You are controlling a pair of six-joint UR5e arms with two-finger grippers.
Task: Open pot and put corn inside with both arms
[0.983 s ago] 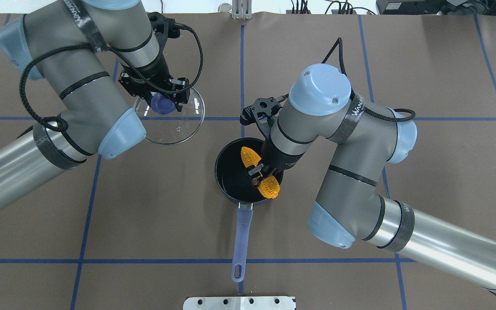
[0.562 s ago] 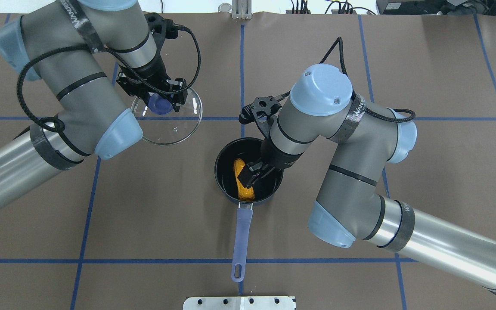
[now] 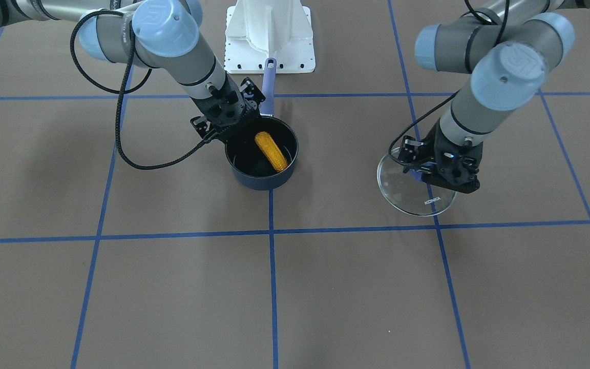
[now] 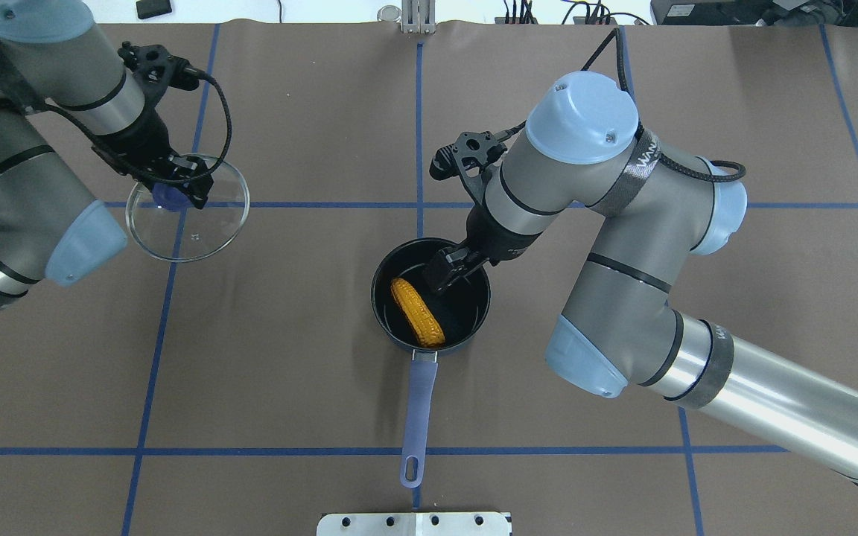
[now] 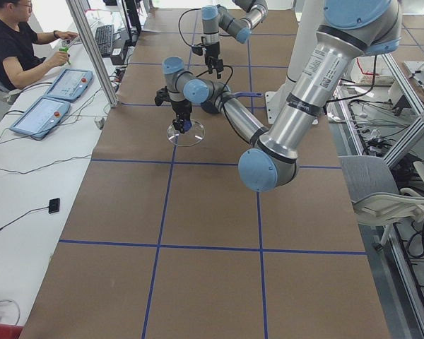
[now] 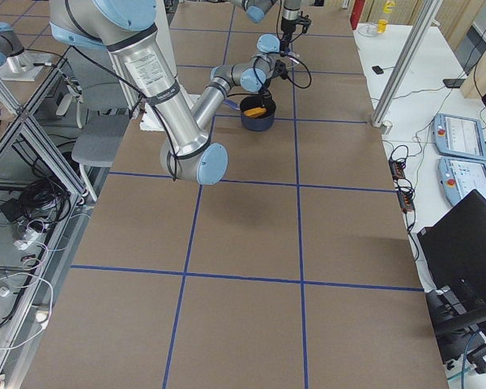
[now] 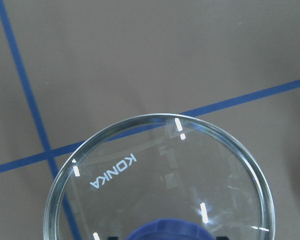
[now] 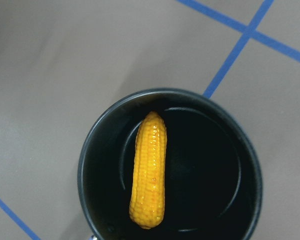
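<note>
I will release the clear glass lid, now tilted low over the table, with my left gripper beside the blue tape crossing [image 3: 471, 202], on its side away from the pot.
The dark navy pot [image 4: 375, 298] stands open at the table's middle, its lavender handle [image 4: 420, 402] pointing toward the robot. The orange-yellow corn [image 4: 418, 311] lies flat inside it, also seen in the right wrist view [image 8: 149, 170] and the front view [image 3: 272, 151]. My right gripper [image 4: 444, 272] is open and empty just above the pot's far-right rim. My left gripper [image 4: 172, 195] is shut on the purple knob of the clear glass lid [image 4: 198, 223], holding it tilted, low over the table, far left of the pot. The lid fills the left wrist view [image 7: 160, 165].
The white metal base plate [image 4: 414, 523] sits at the table's near edge, just past the handle's tip. Blue tape lines cross the brown table cover. A person sits at a desk beyond the table's far side [image 5: 14, 49].
My right gripper let go of the corn, which dropped into the pot, and drew up and back. My left arm carried the lid further left, away from the pot.
</note>
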